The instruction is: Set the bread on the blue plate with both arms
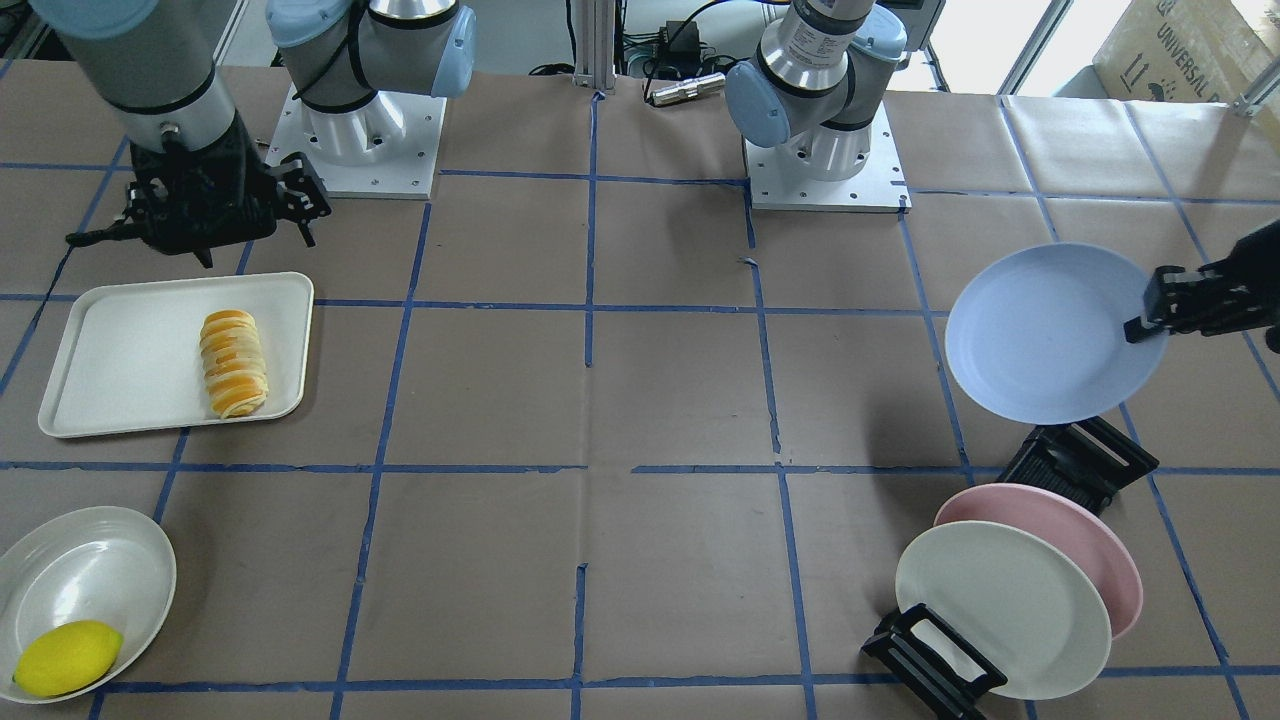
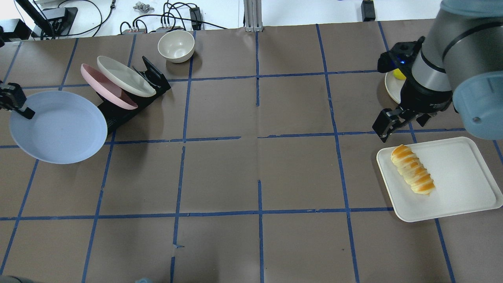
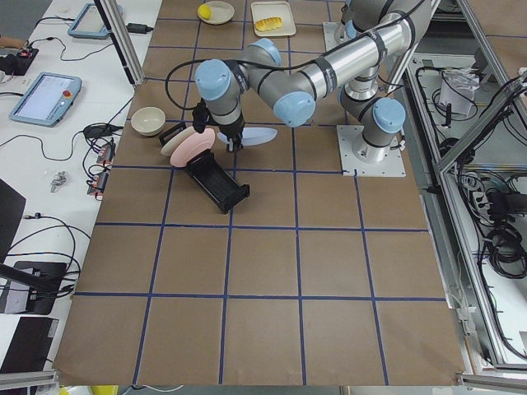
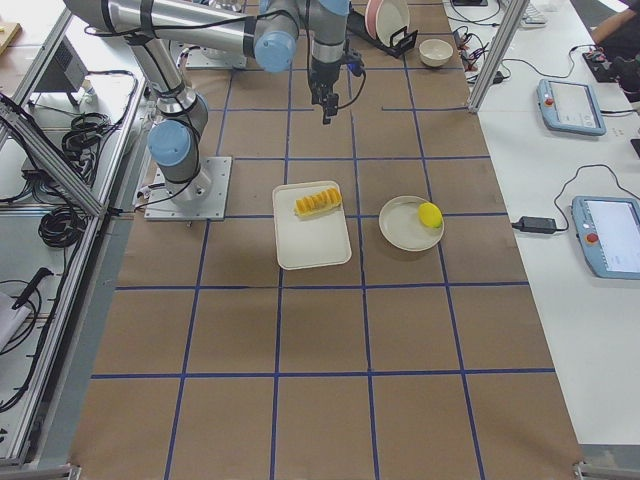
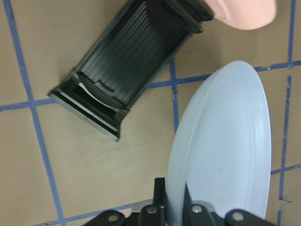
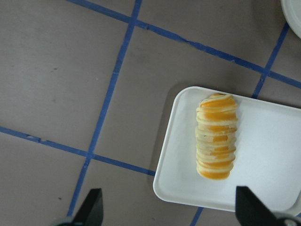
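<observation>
Next, my left gripper lets go of the blue plate in the middle of the table, lying flat over the break in the blue tape line (image 1: 584,454).
The bread (image 1: 233,361) lies on a white rectangular tray (image 1: 110,350); it also shows in the overhead view (image 2: 412,174) and the right wrist view (image 6: 215,136). My right gripper (image 2: 387,126) hangs open above the table just beyond the tray's far corner, its fingertips (image 6: 91,207) spread wide. My left gripper (image 1: 1150,310) is shut on the rim of the blue plate (image 1: 1045,335) and holds it in the air beside the black plate rack (image 1: 1080,460). The plate also shows in the overhead view (image 2: 59,126) and the left wrist view (image 5: 221,150).
A pink plate (image 1: 1075,530) and a cream-white plate (image 1: 1000,610) stand in the rack. A lemon (image 1: 67,657) lies in a white dish (image 1: 85,580) near the tray. A cream bowl (image 2: 176,46) sits at the far side of the table.
</observation>
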